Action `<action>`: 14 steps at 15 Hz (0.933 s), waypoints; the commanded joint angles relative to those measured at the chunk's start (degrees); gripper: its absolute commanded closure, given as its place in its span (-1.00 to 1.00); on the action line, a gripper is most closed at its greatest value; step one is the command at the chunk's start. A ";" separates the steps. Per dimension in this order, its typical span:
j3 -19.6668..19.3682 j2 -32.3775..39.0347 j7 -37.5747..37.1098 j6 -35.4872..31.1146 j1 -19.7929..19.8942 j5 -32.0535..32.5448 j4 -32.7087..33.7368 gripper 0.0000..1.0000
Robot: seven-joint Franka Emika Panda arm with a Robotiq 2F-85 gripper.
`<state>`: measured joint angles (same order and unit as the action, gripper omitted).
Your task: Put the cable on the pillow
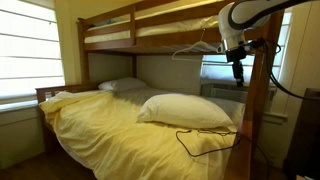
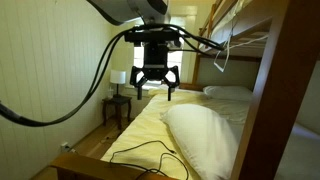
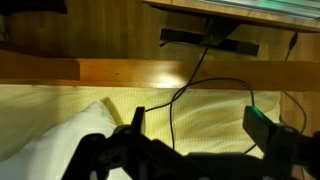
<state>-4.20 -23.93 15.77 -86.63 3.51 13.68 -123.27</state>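
Observation:
The black cable's crossing (image 1: pixel 232 132) (image 3: pixel 179 95) beside the wooden side rail, near the white pillow's corner, should be the next place my gripper goes to and closes.
The thin black cable (image 1: pixel 205 139) lies in loose loops on the yellow sheet near the bed's edge; it also shows in an exterior view (image 2: pixel 140 155) and in the wrist view (image 3: pixel 178 100). The large plump white pillow (image 1: pixel 185 109) lies on the bed beside it, seen in both exterior views (image 2: pixel 205 135), and its corner shows in the wrist view (image 3: pixel 60 140). My gripper (image 2: pixel 154 93) hangs high above the bed, open and empty; it also shows in an exterior view (image 1: pixel 238 74). In the wrist view its fingers (image 3: pixel 200 125) straddle the cable far below.
A smaller flat greyish-white pillow (image 1: pixel 122 85) lies at the head of the bed. The upper bunk (image 1: pixel 150 30) and wooden bed post (image 1: pixel 258 100) stand close to the arm. A wooden side rail (image 3: pixel 150 70) runs along the bed. A nightstand (image 2: pixel 118 105) is by the window.

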 commanded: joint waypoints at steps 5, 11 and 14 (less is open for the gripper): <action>-0.61 0.03 -0.22 0.21 -0.77 0.18 0.16 -1.00; -1.62 6.49 -14.94 -8.73 1.56 -2.18 -2.89 -1.00; -1.59 9.77 -23.50 -16.14 2.54 -2.42 -6.01 -1.00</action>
<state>-6.00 -16.94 -0.37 -96.63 4.77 12.77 -126.78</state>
